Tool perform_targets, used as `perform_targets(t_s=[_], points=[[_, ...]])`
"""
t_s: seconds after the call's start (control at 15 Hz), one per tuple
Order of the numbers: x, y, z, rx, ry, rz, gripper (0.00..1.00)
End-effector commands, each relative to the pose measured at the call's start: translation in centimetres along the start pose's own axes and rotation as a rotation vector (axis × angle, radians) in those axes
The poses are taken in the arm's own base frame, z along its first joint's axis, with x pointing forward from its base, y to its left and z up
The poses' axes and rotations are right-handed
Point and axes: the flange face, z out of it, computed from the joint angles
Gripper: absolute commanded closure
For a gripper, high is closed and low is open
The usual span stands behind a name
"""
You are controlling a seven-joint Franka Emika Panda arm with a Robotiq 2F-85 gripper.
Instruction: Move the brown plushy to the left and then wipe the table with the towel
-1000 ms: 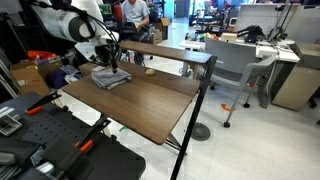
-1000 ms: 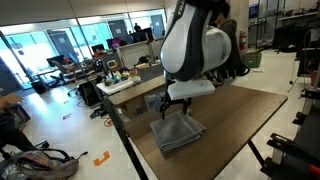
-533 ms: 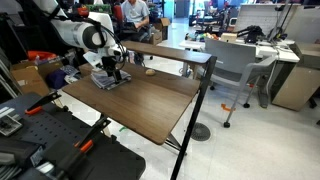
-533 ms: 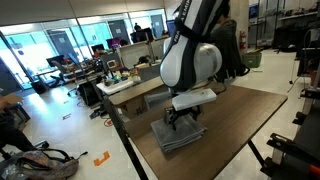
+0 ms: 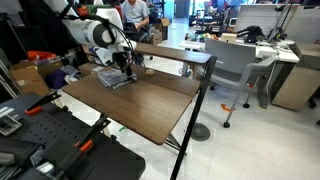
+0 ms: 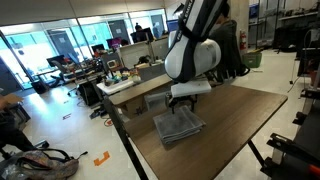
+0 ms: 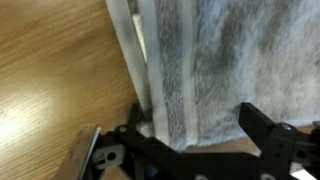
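My open fingers straddle the towel's striped hem; I should lift clear, then pinch the towel's plain part (image 7: 250, 65) farther in before wiping the table.
The gray striped towel (image 5: 110, 79) lies on the dark wood table (image 5: 150, 105), near its far left part. It also shows in an exterior view (image 6: 178, 127) and fills the wrist view (image 7: 215, 60). My gripper (image 5: 123, 68) is down on the towel, also seen from the other side (image 6: 180, 104). In the wrist view the gripper (image 7: 200, 135) has its fingers spread wide, with flat towel between them. A small tan lump, the brown plushy (image 5: 150, 70), sits at the table's far edge, right of the gripper. The arm hides it in the other exterior view.
A narrow raised wooden shelf (image 5: 170, 50) runs along the table's far side. An office chair (image 5: 235, 68) and white desks stand beyond the right end. Black gear (image 5: 50, 145) sits in front of the table. Bare tabletop (image 6: 240, 120) lies beside the towel.
The gripper came down onto the towel, then slid along the table, and the towel shifted a little with it.
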Motion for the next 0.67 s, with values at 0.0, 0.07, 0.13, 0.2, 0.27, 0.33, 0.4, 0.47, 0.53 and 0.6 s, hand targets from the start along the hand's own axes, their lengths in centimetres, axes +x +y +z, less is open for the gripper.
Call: perform_targets(t_s=[0.0,0.07,0.13,0.2,0.27,0.33,0.4,0.47,0.53,0.6], points=[[5.9,1.5,1.0,0.057,0.12,0.144,0.0],[6.6,1.8,1.5,0.065,0.128,0.17,0.0],[7.0,1.9,1.8,0.072,0.135,0.188,0.0],[6.8,1.4,1.9,0.071,0.128,0.192,0.0],[6.2,0.7,1.7,0.069,0.099,0.18,0.0],[5.5,-0.1,1.4,0.066,0.086,0.165,0.0],[4.5,-1.0,0.9,0.066,0.078,0.142,0.0],[3.2,-2.2,-0.1,0.064,0.06,0.113,0.0],[2.3,-3.3,-0.9,0.078,0.064,0.084,0.0],[1.5,-4.6,-2.2,0.093,0.08,0.06,0.0]])
